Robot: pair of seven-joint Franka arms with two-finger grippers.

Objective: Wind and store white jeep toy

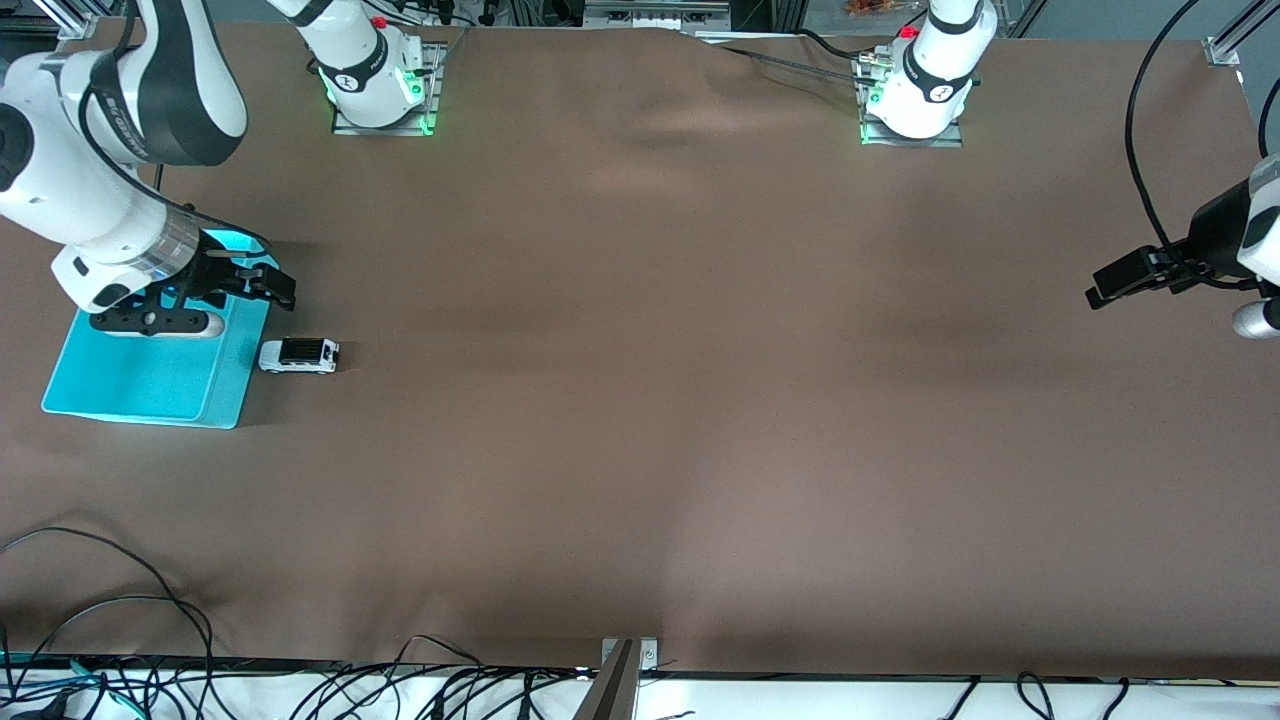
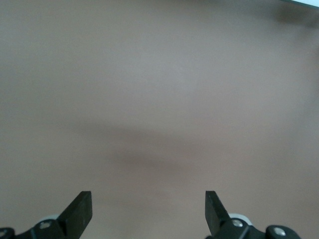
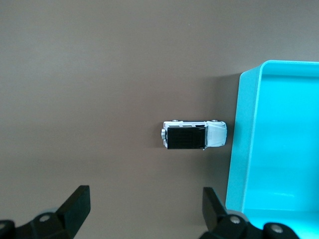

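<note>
The robot's right gripper needs to next close across the black roof (image 1: 305, 352) (image 3: 185, 137) of the white jeep toy, behind the white hood of the jeep.
The white jeep toy (image 1: 299, 355) has a black roof and stands on the brown cloth right beside the cyan bin (image 1: 150, 385), on the bin's side toward the left arm's end. In the right wrist view the jeep (image 3: 194, 134) lies just apart from the bin's wall (image 3: 240, 149). My right gripper (image 1: 262, 284) hangs open over the bin's corner, with nothing between its fingers (image 3: 144, 206). Open and holding nothing, my left gripper (image 1: 1115, 282) waits over the cloth at the left arm's end of the table; its wrist view shows only cloth past the gripper (image 2: 148, 211).
Brown cloth covers the whole table. Both arm bases (image 1: 378, 90) (image 1: 915, 95) stand along the edge farthest from the front camera. Loose black cables (image 1: 120, 600) lie near the table's front edge at the right arm's end.
</note>
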